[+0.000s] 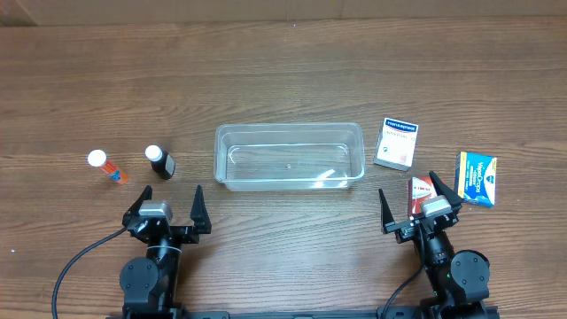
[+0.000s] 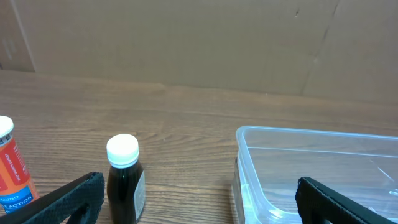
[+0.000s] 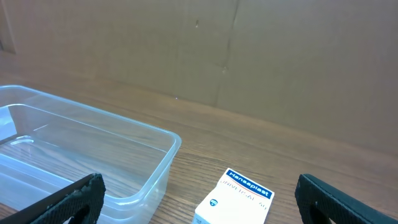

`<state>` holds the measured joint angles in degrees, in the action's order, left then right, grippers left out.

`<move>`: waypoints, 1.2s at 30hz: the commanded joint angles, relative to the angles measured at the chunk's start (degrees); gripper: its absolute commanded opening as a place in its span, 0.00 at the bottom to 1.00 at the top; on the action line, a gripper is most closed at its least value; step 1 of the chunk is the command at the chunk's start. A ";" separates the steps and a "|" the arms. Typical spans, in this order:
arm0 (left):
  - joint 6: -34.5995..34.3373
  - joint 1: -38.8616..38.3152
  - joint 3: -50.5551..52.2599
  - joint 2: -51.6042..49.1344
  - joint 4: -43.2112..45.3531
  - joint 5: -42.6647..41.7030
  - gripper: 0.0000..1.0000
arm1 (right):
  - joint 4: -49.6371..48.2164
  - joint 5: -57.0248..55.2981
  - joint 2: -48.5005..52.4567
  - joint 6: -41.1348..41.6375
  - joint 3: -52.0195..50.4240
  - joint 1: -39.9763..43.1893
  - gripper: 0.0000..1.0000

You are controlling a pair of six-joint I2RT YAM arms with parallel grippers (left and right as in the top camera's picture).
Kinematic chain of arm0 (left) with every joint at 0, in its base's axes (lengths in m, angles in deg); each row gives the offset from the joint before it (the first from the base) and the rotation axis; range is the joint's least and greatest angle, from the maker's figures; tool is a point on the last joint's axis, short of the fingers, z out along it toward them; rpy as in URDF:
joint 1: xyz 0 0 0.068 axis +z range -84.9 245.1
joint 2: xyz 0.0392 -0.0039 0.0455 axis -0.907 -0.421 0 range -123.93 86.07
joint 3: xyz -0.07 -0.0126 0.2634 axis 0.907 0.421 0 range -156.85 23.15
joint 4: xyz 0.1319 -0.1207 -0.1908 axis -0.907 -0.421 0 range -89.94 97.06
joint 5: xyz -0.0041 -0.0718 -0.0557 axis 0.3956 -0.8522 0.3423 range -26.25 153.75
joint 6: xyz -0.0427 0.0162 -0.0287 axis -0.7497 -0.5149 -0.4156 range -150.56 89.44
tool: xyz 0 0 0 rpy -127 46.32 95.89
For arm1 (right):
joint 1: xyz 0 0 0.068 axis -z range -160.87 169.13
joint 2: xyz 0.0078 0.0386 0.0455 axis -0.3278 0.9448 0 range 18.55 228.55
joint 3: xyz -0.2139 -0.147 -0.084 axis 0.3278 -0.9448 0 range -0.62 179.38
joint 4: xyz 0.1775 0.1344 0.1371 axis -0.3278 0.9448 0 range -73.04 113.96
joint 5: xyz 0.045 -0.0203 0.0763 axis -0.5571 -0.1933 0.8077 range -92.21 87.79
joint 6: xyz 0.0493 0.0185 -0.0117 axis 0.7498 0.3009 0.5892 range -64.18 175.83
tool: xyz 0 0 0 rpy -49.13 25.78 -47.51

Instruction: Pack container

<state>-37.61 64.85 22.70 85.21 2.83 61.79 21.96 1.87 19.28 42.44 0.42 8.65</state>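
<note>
My left gripper is to go next to the dark bottle's white cap [image 1: 154,152] [image 2: 122,150], beside the orange bottle, and close there.
The clear plastic container [image 1: 289,156] sits empty at the table's middle; it also shows in the left wrist view [image 2: 311,168] and the right wrist view [image 3: 81,155]. A dark bottle with a white cap [image 1: 160,163] [image 2: 124,180] and an orange bottle [image 1: 107,167] [image 2: 11,168] stand to its left. A white Hansaplast box [image 1: 396,143] [image 3: 239,200], a red-and-white box [image 1: 421,194] and a blue-and-yellow box [image 1: 476,178] lie to its right. My left gripper [image 1: 167,209] [image 2: 199,208] is open and empty near the front edge. My right gripper [image 1: 416,206] [image 3: 199,202] is open and empty, over the red-and-white box.
The wooden table [image 1: 283,80] extends behind the container. A brown cardboard wall [image 2: 186,43] stands at the far edge.
</note>
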 commanded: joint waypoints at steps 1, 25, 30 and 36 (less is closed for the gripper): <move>-0.02 0.22 0.17 0.57 0.00 -0.83 1.00 | -0.46 0.09 -0.57 0.07 -0.57 0.26 1.00; -4.24 0.22 -0.13 -0.92 -0.35 -0.74 1.00 | 0.28 -1.88 -0.50 13.40 -0.09 0.28 1.00; -4.81 0.22 -14.60 -6.99 -13.94 -1.03 1.00 | 9.44 -1.84 5.16 13.68 8.07 0.28 1.00; -4.81 0.22 -42.60 -27.45 -30.45 -1.03 1.00 | 23.65 -1.84 24.11 16.70 30.45 0.28 1.00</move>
<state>-41.63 64.85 -9.84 64.97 -23.02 61.33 41.26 0.36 37.66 57.87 22.06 8.65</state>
